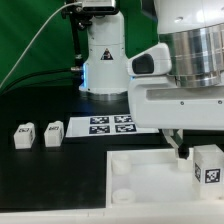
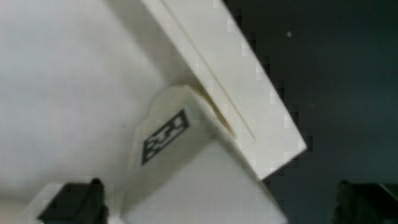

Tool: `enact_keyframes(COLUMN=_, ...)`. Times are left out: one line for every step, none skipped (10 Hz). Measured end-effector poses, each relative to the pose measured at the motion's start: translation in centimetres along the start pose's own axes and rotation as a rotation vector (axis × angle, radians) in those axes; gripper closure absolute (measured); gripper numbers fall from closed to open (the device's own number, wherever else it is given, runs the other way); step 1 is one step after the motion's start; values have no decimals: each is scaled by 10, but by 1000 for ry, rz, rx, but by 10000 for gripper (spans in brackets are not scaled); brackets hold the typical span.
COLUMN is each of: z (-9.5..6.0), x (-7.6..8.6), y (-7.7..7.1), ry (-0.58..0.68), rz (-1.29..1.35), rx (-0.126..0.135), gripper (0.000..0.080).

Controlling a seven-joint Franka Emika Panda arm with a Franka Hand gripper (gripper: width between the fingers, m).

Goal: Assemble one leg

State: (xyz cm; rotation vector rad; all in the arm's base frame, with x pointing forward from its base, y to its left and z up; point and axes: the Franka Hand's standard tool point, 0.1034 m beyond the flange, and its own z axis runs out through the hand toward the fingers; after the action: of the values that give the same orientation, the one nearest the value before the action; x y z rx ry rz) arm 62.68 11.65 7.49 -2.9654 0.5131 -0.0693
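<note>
The leg's tagged side is crooked to my gripper's open fingers. I should close around the leg's sides (image 1: 207, 166) and straighten it before I turn it.
One leg (image 1: 208, 165), a small white post with a black-and-white tag, stands on the exterior view's right end of the large white square part (image 1: 140, 185). My gripper (image 1: 182, 150) hangs just beside it, on the exterior view's left, not touching it. In the wrist view the leg (image 2: 169, 135) shows its tag and sits against the raised edge of the square part (image 2: 222, 80). My gripper (image 2: 217, 205) is open, its dark fingertips (image 2: 71, 203) wide apart with the leg between them in the wrist view. Two more legs (image 1: 22, 137) (image 1: 52, 133) stand on the black table at the exterior view's left.
The marker board (image 1: 112, 124) lies flat behind the square part. A white robot base (image 1: 103, 60) stands at the back. The arm's white body (image 1: 185, 70) fills the exterior view's upper right. A round socket (image 1: 122, 196) shows in the square part's corner.
</note>
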Motion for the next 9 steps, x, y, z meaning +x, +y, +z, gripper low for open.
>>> enact_keyframes(z=4, x=0, y=4, ry=-6, rz=-223, rx=-14, gripper=150)
enact_keyframes(z=5, x=2, y=8, ry=-13, rz=-272, rx=-13, gripper=150)
enact_keyframes(z=5, x=1, y=7, ry=-13, rz=-229, rx=-13, gripper=150)
enact_keyframes(z=5, x=1, y=7, ry=-13, rz=-212, rx=-13, gripper=197)
enact_keyframes(z=5, x=1, y=7, ry=-13, rz=-174, rx=-12, gripper=197)
enact_keyframes(z=5, x=1, y=7, ry=-13, rz=-91, rx=-12, gripper=374)
enact_keyframes(z=6, x=0, y=6, ry=-14, rz=-8, rx=-11, gripper=374)
enact_keyframes(z=6, x=0, y=7, ry=-14, rz=94, rx=-9, gripper=508)
enact_keyframes(z=6, x=0, y=7, ry=-14, rz=149, rx=-8, gripper=508)
